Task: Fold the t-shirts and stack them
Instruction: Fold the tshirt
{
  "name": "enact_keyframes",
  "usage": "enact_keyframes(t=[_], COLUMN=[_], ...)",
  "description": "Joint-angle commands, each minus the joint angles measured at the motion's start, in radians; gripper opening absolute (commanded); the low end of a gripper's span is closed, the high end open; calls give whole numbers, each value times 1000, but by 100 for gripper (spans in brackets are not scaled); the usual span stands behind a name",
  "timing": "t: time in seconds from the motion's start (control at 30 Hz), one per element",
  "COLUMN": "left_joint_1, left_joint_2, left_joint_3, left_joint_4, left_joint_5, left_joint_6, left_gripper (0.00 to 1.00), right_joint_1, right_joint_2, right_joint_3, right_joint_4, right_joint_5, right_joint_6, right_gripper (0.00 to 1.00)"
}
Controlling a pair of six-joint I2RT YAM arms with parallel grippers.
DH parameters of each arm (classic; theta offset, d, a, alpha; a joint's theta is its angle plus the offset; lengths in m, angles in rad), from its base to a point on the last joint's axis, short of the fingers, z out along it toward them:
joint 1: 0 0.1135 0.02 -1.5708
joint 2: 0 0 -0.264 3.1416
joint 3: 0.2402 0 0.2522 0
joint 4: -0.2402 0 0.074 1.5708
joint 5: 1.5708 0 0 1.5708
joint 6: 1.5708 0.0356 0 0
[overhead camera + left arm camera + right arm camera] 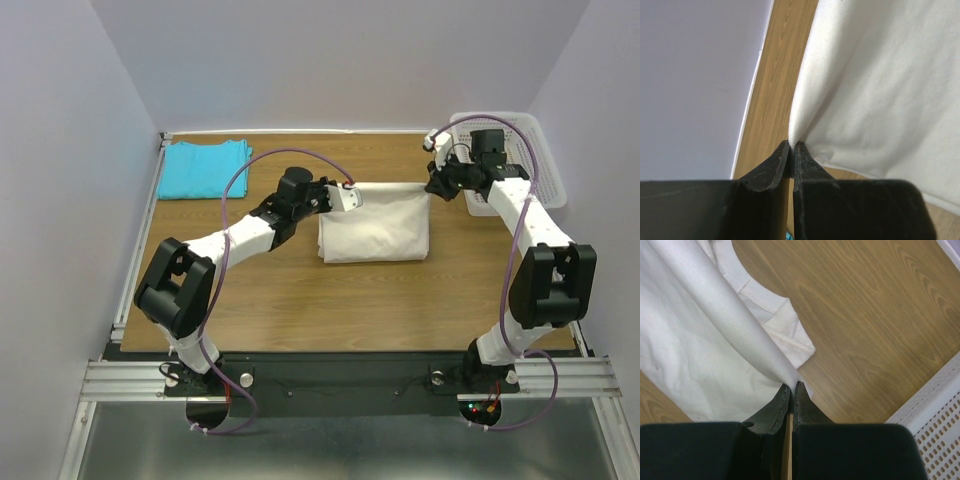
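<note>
My cream t-shirt corner, now raised, goes down over its collar layer, at the end (417, 186) nearest the white basket, by my right gripper.
The cream t-shirt (378, 225) lies partly folded in the middle of the table. My left gripper (352, 197) is shut on its far left corner, and the cloth (875, 80) hangs from the pinch (792, 143). My right gripper (436, 184) is shut on its far right corner, where the cloth (705, 350) rises to the tips (793, 385); the collar (747, 282) lies under that fold. The turquoise t-shirt (205, 167) lies folded at the far left corner of the table.
A white perforated basket (520, 160) stands at the far right, close behind my right arm; its wall shows in the right wrist view (935, 430). Grey walls enclose the table (300, 300) on three sides.
</note>
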Motion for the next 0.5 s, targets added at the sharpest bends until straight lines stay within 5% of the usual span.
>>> enact_keyframes(t=[0.0, 0.47], left_joint_1=[20, 28], left_joint_2=[3, 85], left_joint_3=[52, 96], left_joint_4=[72, 75], left_joint_5=[-50, -43], left_joint_6=[-1, -10], left_gripper=[0, 0], right_joint_1=[-10, -8], right_joint_2=[9, 92], right_joint_3=[71, 100], right_joint_4=[90, 124], right_joint_5=[27, 35], right_joint_6=[26, 41], right_gripper=[1, 0])
